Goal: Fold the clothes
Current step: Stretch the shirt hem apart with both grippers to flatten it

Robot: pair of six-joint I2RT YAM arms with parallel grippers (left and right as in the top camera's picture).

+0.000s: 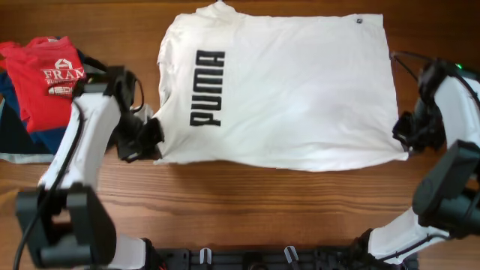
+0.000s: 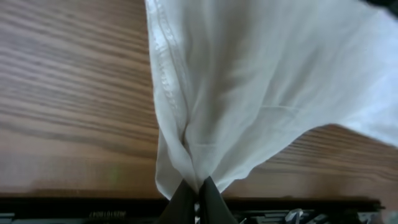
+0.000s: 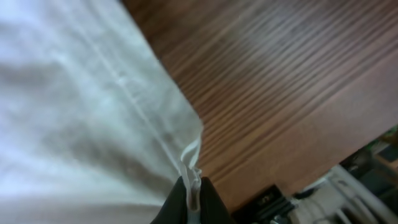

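The robot's left gripper needs to release the T-shirt's corner, now lifted slightly off the table, on its side edge (image 1: 166,112) between the PUMA logo and the clothes pile.
A white PUMA T-shirt (image 1: 285,90) lies spread across the middle of the wooden table, logo toward the left. My left gripper (image 1: 154,142) is shut on its near-left corner; in the left wrist view the white cloth (image 2: 236,93) bunches into the shut fingertips (image 2: 198,190). My right gripper (image 1: 401,139) is shut on the near-right corner; in the right wrist view the hem (image 3: 93,112) is pinched between the fingers (image 3: 193,193). Both corners are lifted slightly off the table.
A pile of clothes with a red printed shirt (image 1: 49,71) on top lies at the far left edge. Bare wooden table (image 1: 285,202) runs along the front. The arm bases and a black rail (image 1: 247,259) sit at the near edge.
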